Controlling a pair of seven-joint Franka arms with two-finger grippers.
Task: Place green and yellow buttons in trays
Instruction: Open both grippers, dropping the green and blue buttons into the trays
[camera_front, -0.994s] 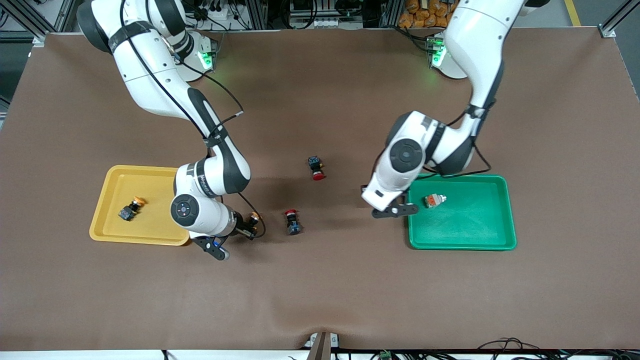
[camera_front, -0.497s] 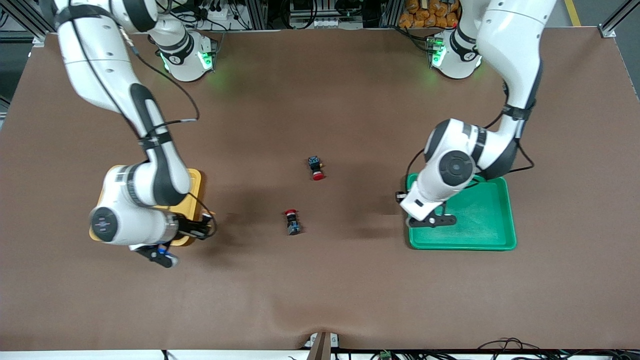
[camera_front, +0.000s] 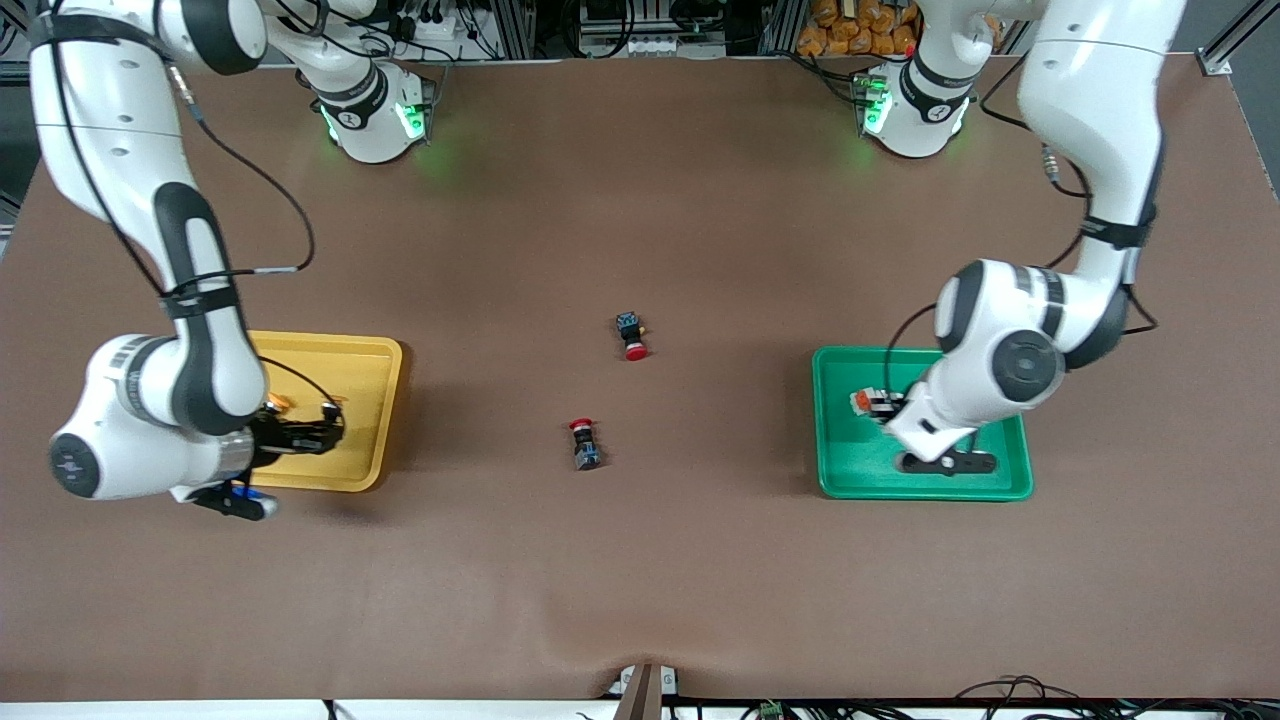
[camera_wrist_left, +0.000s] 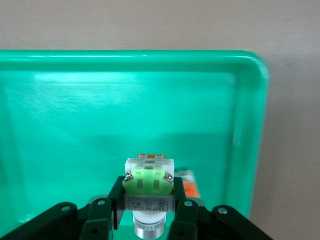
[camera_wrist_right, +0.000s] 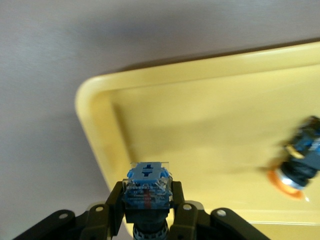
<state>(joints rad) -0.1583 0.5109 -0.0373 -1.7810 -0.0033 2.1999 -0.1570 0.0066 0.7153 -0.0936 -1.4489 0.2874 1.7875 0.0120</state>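
I need to use my left gripper to set the green-ended button down on the green tray's bottom (camera_front: 953, 434) (camera_wrist_left: 85, 145), between the orange-ended button and the tray's far short rim.
My right gripper (camera_front: 325, 413) is over the yellow tray (camera_front: 370, 350), near its rim toward the table's middle. It is shut on a button with a dark blue-grey body (camera_wrist_right: 148, 186). A second, orange-capped button (camera_wrist_right: 299, 167) lies in that tray, and its cap (camera_front: 276, 403) shows beside my arm. My left gripper (camera_front: 888, 403) is over the green tray (camera_front: 990, 485). It is shut on the pale grey green-ended button (camera_wrist_left: 148, 181). The orange-ended grey button (camera_front: 858, 400) lies in the green tray just beside it, and it also shows in the left wrist view (camera_wrist_left: 189, 183).
Two red-capped switches with dark blue bodies lie on the brown mat between the trays. One (camera_front: 632, 337) is farther from the front camera, the other (camera_front: 585, 444) nearer. Both arm bases stand along the back edge of the table.
Both arms have swung outward from the table's middle. The right gripper carried its button over the yellow tray. The left gripper carried its button over the green tray.
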